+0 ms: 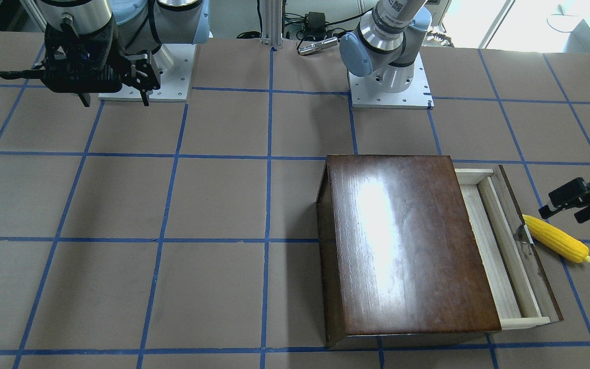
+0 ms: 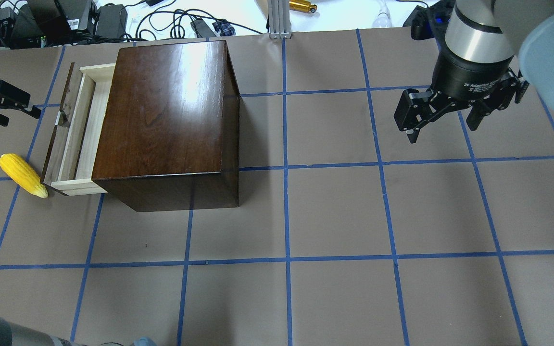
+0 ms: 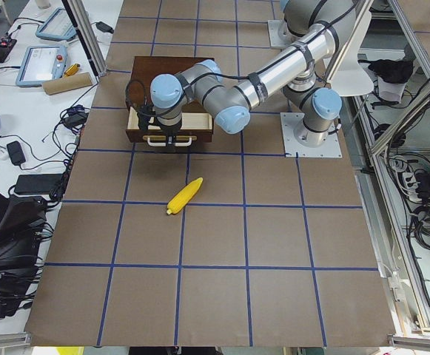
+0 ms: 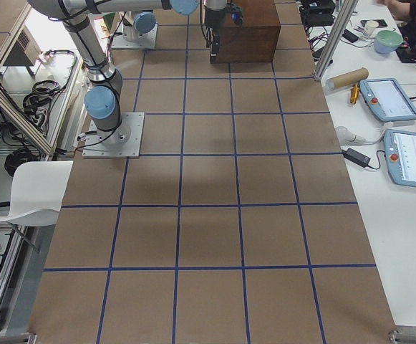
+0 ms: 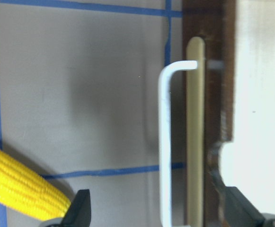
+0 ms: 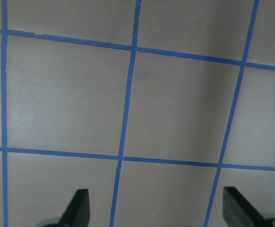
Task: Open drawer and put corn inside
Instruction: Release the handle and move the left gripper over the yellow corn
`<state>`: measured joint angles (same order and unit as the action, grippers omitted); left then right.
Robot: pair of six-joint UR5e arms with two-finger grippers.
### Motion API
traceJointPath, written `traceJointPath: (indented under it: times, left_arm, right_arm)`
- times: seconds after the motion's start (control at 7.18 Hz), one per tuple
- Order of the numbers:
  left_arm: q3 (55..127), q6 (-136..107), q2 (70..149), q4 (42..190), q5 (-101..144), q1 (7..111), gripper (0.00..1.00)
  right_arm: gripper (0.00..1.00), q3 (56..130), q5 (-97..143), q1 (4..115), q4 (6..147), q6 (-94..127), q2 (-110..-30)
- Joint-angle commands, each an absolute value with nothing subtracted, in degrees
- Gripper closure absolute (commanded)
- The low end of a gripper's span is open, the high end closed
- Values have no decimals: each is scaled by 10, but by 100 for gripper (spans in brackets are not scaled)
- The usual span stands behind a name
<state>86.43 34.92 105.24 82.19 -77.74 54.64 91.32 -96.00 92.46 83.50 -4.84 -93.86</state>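
The robot's left gripper needs to next move to the middle of the yellow corn (image 1: 559, 239) next to the drawer's front panel and close there.
The dark-brown box (image 2: 166, 120) stands on the table with its drawer (image 2: 84, 129) pulled partly out; the pale wood tray shows behind the dark front panel (image 1: 523, 241). The yellow corn (image 2: 22, 175) lies on the table just outside the front panel, also visible in the front view (image 1: 556, 238). My left gripper (image 2: 19, 117) is open and empty, close to the drawer front. In the left wrist view the metal handle (image 5: 165, 142) lies between its open fingers, with the corn (image 5: 19, 189) at lower left. My right gripper (image 2: 443, 132) is open and empty above bare table.
The table is brown with a blue tape grid. Cables and power bricks (image 2: 113, 19) lie beyond its far edge. The arm bases (image 1: 392, 87) stand at the robot's side. The right wrist view shows only table under the open fingers (image 6: 80, 203).
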Motion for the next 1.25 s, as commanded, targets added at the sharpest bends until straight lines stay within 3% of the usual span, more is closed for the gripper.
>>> traceJointPath:
  times: [0.0, 0.42, 1.11]
  left_arm:
    - [864, 351, 1019, 839, -845, 544, 0]
    - [872, 388, 1068, 784, -847, 471, 0]
    - [888, 403, 1170, 658, -880, 465, 0]
  right_arm:
    - [0, 913, -960, 925, 835, -48, -939]
    - [0, 913, -961, 925, 835, -48, -938]
    - [0, 913, -961, 925, 835, -48, -939]
